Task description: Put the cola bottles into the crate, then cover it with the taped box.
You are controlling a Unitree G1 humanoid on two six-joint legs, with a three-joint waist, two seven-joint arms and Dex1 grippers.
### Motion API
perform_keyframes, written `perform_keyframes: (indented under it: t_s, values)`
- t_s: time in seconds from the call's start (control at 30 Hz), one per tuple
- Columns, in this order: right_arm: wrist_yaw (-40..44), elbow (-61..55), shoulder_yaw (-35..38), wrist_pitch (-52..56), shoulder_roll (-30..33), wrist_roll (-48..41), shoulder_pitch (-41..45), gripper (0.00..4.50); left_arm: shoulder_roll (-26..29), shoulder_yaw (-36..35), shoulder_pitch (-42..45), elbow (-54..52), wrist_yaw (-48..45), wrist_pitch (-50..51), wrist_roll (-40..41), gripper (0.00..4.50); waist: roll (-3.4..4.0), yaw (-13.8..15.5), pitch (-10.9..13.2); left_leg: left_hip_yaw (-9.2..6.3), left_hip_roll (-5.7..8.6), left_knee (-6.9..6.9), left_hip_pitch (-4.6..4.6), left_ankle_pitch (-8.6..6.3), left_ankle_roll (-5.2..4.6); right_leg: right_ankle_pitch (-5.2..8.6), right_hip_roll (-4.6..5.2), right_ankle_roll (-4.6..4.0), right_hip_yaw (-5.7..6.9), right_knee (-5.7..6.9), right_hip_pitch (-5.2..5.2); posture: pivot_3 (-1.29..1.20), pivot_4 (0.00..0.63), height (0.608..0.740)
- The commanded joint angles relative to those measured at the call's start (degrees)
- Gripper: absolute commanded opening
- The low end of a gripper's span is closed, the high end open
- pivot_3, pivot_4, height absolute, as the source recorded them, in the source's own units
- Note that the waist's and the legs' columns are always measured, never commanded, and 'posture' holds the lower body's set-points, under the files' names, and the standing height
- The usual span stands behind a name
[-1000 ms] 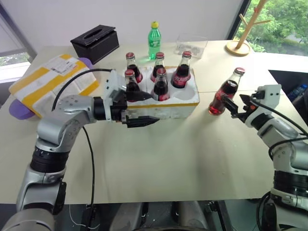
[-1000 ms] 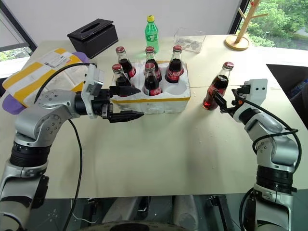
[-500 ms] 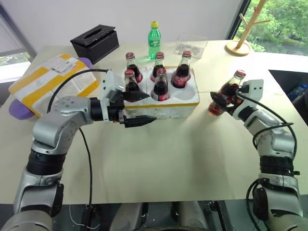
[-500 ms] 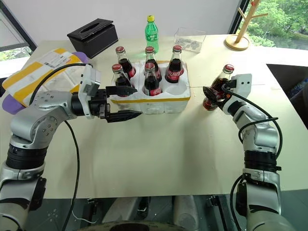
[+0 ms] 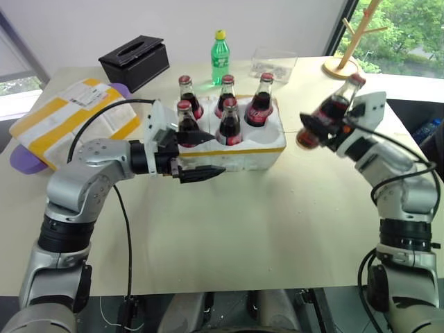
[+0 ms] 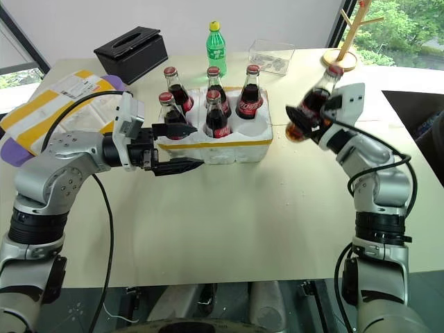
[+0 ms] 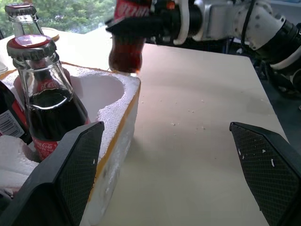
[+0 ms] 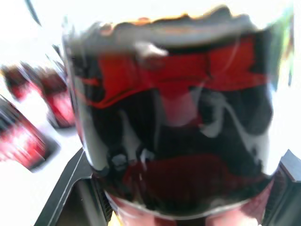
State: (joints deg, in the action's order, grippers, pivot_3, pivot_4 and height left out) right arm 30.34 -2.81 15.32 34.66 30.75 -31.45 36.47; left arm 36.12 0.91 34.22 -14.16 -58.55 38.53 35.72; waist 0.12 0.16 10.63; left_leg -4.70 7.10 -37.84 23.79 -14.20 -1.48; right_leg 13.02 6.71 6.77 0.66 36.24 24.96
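Next, my right gripper lets go of the cola bottle in the empty front corner well of the white crate [image 5: 264, 134].
The crate [image 5: 239, 148], a low white foam block with a yellow band, stands mid-table with several cola bottles [image 5: 229, 120] upright in its wells. Its front right well [image 5: 266, 132] is empty. My right gripper [image 5: 316, 130] is shut on another cola bottle [image 5: 338, 104], which hangs tilted in the air just right of the crate, cap pointing up and right. That bottle's dark body and red label [image 8: 174, 127] sit close in the right wrist view. My left gripper [image 5: 208, 155] stands open at the crate's front left corner, holding nothing. The taped box [image 5: 69, 121] lies at the far left.
A purple pad [image 5: 21, 158] sticks out under the taped box. Along the back stand a black tissue box [image 5: 135, 62], a green plastic bottle [image 5: 220, 48] and a clear container [image 5: 274, 64]. A wooden stand [image 5: 343, 67] is at the back right.
My right gripper closed on the cola bottle standing right of the crate, then lifted it off the table, up and toward the crate. The left arm has not moved.
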Motion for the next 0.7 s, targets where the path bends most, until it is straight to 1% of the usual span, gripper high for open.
perform_keyframes:
  t_s: [0.03, 0.13, 0.23, 0.37, 0.57, 0.7]
  values:
    - [-0.52, -6.35, 0.55, 1.66, -0.47, -4.14, 4.86, 2.83, 0.78, -1.82, 0.08, -1.89, 0.15, -0.56, 0.94, 4.50, 0.00, 0.06, 0.00, 0.00, 0.00, 0.00, 0.00, 0.00, 0.00, 0.00, 0.00, 0.00, 0.00, 0.00, 0.00, 0.00, 0.150, 0.736]
    - [-0.41, -7.02, -2.62, 3.02, -2.20, -4.22, 6.55, 2.83, 0.79, -2.12, -0.18, -2.15, 0.54, -0.55, 0.96, 4.50, -0.01, 0.12, -0.01, 0.00, 0.00, 0.00, 0.00, 0.00, 0.00, 0.00, 0.01, 0.00, 0.00, -0.01, -0.01, 0.00, 0.150, 0.736]
    - [0.28, -5.83, -5.91, 2.21, -3.65, -2.37, 6.15, 2.83, 0.82, -2.37, -0.50, -2.68, 1.03, -0.51, 1.01, 4.50, -0.02, 0.23, -0.01, 0.00, 0.01, -0.01, 0.00, 0.00, -0.01, 0.00, 0.01, 0.00, 0.00, -0.01, -0.02, 0.00, 0.150, 0.736]
    - [1.63, -3.14, -8.00, 0.91, -4.71, -1.18, 4.98, 2.83, 1.06, -2.79, -0.83, -3.33, 1.69, -0.29, 1.26, 4.50, -0.02, 0.47, 0.00, 0.00, 0.02, -0.01, 0.04, 0.00, -0.01, 0.00, -0.01, 0.00, 0.00, -0.01, 0.01, 0.00, 0.150, 0.736]
    - [4.86, 2.34, -12.89, -3.83, -5.81, 4.20, 2.56, 2.83, 2.44, -4.60, -2.58, -5.30, 2.95, 0.48, 2.06, 4.50, -0.02, 0.27, 0.00, 0.00, 0.03, 0.00, 0.05, 0.00, -0.01, 0.00, -0.02, 0.00, 0.00, -0.01, 0.04, 0.00, 0.150, 0.736]
    - [5.76, 4.63, -13.58, -5.26, -6.26, 5.79, 2.45, 2.83, 3.01, -5.33, -3.49, -6.29, 3.90, 0.90, 2.75, 4.50, -0.02, 0.24, 0.00, 0.00, 0.03, 0.02, 0.07, 0.00, 0.00, 0.00, -0.05, 0.00, 0.00, -0.01, 0.08, 0.00, 0.150, 0.736]
